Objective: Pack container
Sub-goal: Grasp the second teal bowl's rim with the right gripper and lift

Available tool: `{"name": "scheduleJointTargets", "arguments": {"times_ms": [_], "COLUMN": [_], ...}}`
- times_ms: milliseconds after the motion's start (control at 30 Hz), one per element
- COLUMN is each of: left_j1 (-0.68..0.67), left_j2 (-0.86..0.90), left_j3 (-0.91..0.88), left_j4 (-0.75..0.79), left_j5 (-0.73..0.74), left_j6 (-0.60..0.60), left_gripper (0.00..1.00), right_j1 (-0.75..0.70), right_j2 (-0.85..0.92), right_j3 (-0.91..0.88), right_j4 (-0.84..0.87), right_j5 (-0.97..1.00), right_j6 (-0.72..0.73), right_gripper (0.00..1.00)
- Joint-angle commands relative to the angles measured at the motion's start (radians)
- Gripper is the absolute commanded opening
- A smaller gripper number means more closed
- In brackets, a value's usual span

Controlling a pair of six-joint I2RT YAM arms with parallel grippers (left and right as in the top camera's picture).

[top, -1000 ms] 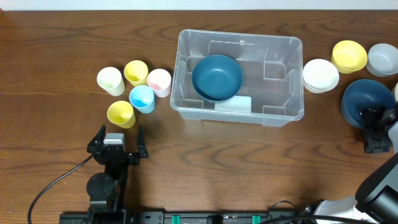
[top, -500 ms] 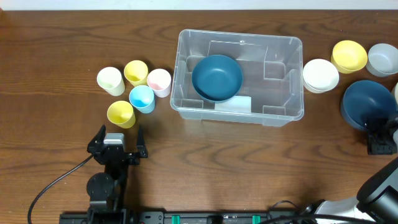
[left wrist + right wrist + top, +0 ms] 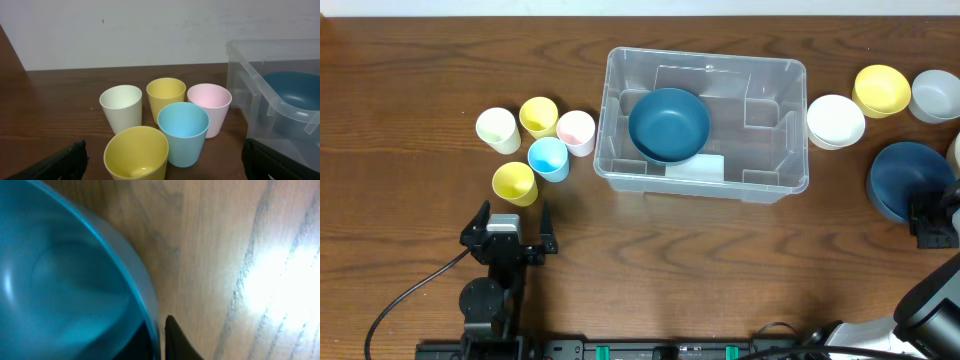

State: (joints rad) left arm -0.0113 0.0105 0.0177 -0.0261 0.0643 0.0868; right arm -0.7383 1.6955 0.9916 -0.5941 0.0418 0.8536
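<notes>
My right gripper has the second dark blue bowl. Next, I let go of it inside the dark blue bowl in the clear bin (image 3: pixel 668 122).
The container (image 3: pixel 775 130) is a clear bin at the table's middle, and a dark blue bowl (image 3: pixel 668 123) lies in its left half. A second dark blue bowl (image 3: pixel 903 178) sits at the far right. My right gripper (image 3: pixel 932 218) is shut on this bowl's near rim. In the right wrist view the bowl (image 3: pixel 60 280) fills the left, and the right gripper (image 3: pixel 161 340) pinches its rim, one finger inside and one outside. My left gripper (image 3: pixel 512 215) stands open in front of several cups. The nearest is a yellow cup (image 3: pixel 136 155), which is not held.
The cups stand in a cluster left of the bin: white (image 3: pixel 497 129), yellow (image 3: pixel 538 116), pink (image 3: pixel 576 131), blue (image 3: pixel 548 158) and yellow (image 3: pixel 514 183). A white bowl (image 3: pixel 835 121), a yellow bowl (image 3: pixel 881 90) and a grey bowl (image 3: pixel 935 95) sit right of the bin.
My right gripper has shut on the rim of the right-hand dark blue bowl. The bowl has shifted slightly toward the near edge. The left arm has not moved.
</notes>
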Motion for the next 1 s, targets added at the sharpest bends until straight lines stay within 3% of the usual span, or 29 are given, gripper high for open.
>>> {"name": "scheduleJointTargets", "arguments": {"times_ms": [0, 267, 467, 667, 967], "left_j1": [0.004, 0.004, 0.004, 0.004, 0.004], "left_j2": [-0.005, -0.005, -0.005, -0.005, -0.005], "left_j3": [-0.014, -0.014, -0.014, -0.014, -0.014], "left_j4": [-0.039, -0.039, -0.039, -0.039, -0.039], "left_j5": [0.014, 0.014, 0.014, 0.014, 0.014], "left_j6": [0.014, 0.014, 0.014, 0.014, 0.014], "left_gripper": [0.98, 0.98, 0.98, 0.98, 0.98], "right_j1": [-0.011, -0.012, -0.011, -0.003, 0.133], "right_j2": [0.018, 0.016, -0.076, -0.349, -0.801], "right_j3": [-0.015, -0.018, -0.012, -0.009, 0.022], "right_j4": [-0.022, -0.111, -0.141, -0.138, -0.073], "right_j5": [0.019, 0.006, -0.111, -0.259, -0.338], "right_j6": [0.006, 0.031, -0.005, -0.106, -0.092], "right_gripper": [0.01, 0.01, 0.01, 0.01, 0.02]}}
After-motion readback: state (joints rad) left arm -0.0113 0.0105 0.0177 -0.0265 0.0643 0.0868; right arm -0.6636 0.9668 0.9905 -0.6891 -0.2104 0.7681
